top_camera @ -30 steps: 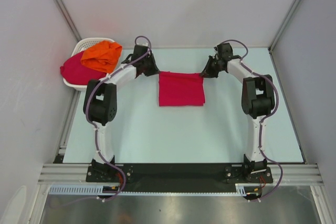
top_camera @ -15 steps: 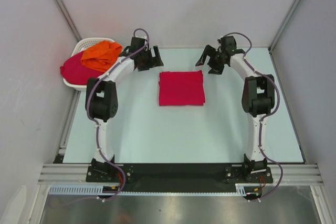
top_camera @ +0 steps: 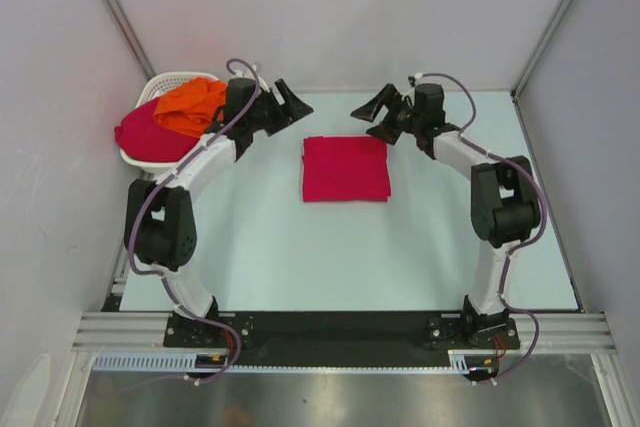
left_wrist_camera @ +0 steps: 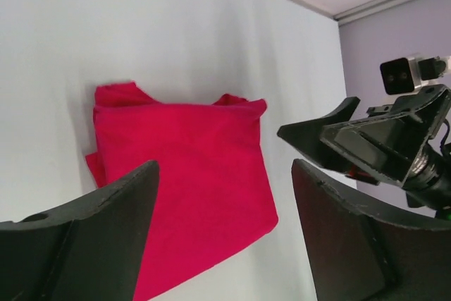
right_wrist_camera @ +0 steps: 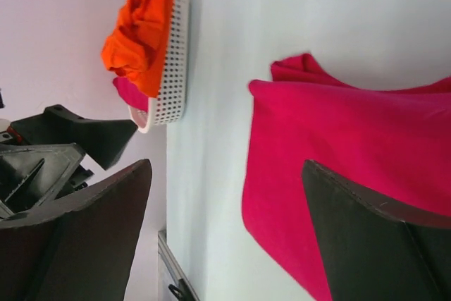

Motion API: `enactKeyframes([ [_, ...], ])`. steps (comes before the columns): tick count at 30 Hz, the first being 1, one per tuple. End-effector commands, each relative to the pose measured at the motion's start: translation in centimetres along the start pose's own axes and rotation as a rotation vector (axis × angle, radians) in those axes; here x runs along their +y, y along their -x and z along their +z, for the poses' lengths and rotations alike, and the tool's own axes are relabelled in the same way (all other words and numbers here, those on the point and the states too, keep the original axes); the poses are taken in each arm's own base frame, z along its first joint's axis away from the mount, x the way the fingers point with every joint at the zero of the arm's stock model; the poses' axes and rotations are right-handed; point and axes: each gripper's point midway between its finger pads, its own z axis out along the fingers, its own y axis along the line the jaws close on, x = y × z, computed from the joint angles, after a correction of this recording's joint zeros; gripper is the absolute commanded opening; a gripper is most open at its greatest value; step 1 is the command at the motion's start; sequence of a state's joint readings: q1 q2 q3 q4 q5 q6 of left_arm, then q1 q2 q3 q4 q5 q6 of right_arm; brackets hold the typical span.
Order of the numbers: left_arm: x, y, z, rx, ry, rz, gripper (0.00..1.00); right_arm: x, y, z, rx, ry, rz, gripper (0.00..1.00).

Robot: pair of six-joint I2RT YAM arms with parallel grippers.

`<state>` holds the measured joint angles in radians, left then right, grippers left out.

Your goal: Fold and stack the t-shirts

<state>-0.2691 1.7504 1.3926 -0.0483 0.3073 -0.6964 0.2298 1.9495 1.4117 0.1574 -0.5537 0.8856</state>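
Observation:
The folded crimson-pink t-shirt farthest from the basket will get my right gripper closed on its side edge (top_camera: 386, 153), close to the far corner of that t-shirt.
A crimson-pink t-shirt (top_camera: 345, 168) lies folded into a flat square in the middle of the table, held by nothing. My left gripper (top_camera: 288, 109) hovers open just beyond its far left corner. My right gripper (top_camera: 368, 117) hovers open off its far right corner. The left wrist view looks down on the shirt (left_wrist_camera: 190, 174) between the wide-apart fingers of that gripper (left_wrist_camera: 224, 167). The right wrist view shows the shirt (right_wrist_camera: 352, 160) past the right gripper's (right_wrist_camera: 225, 163) spread fingers. An orange t-shirt (top_camera: 190, 105) lies on another crimson one (top_camera: 140, 132) in the basket.
The white slotted basket (top_camera: 140, 160) stands at the far left corner against the wall, also in the right wrist view as the basket (right_wrist_camera: 169, 68). Grey walls close the table on three sides. A metal rail (top_camera: 340, 332) runs along the near edge by the arm bases.
Both grippers opened and let go of the shirt's far edge, then rose, the right one moving slightly inward. The shirt now lies flat. The left arm swung toward the basket side.

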Motion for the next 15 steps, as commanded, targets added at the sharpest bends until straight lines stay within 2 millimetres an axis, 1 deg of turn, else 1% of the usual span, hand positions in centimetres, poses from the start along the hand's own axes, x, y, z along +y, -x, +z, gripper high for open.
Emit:
enactKeyframes([
  [1,1.7,-2.3,3.8,0.013,-0.037,-0.156,0.81,-2.5,0.6,2.6,-0.05,-0.019,0.039,0.93],
  [2,2.0,-2.3,4.2,0.006,-0.033,-0.163,0.81,-3.1,0.8,3.0,-0.056,-0.036,0.041,0.93],
  [3,2.0,-2.1,4.7,-0.008,-0.043,-0.178,0.81,-4.4,0.8,3.5,-0.06,-0.064,0.048,0.93],
  [5,3.2,-2.6,6.1,-0.014,-0.023,-0.185,0.81,-4.9,1.8,4.0,-0.078,-0.076,0.026,0.93],
  [6,3.3,-2.6,6.6,-0.018,-0.02,-0.184,0.81,-6.4,1.9,4.5,-0.079,-0.108,0.034,0.93],
  [7,3.3,-2.3,7.1,-0.031,-0.017,-0.179,0.81,-6.3,2.6,4.7,-0.088,-0.108,0.019,0.93],
  [8,4.3,-3.0,8.0,-0.021,0.0,-0.184,0.81,-6.7,2.8,4.8,-0.086,-0.118,0.018,0.93],
  [10,4.6,-3.1,8.7,-0.037,-0.003,-0.174,0.82,-7.9,3.1,5.0,-0.084,-0.138,0.017,0.93],
  [11,5.5,-3.4,9.2,-0.042,0.017,-0.163,0.82,-8.2,3.3,5.0,-0.087,-0.141,0.016,0.93],
  [13,6.2,-3.4,9.7,-0.055,0.036,-0.149,0.82,-8.7,3.8,4.9,-0.097,-0.146,0.011,0.93],
  [14,6.9,-3.6,10.1,-0.058,0.053,-0.14,0.82,-8.8,3.9,4.9,-0.101,-0.148,0.009,0.93],
  [15,6.8,-3.2,10.4,-0.064,0.053,-0.134,0.82,-8.9,4.3,4.9,-0.114,-0.149,0.005,0.93],
])
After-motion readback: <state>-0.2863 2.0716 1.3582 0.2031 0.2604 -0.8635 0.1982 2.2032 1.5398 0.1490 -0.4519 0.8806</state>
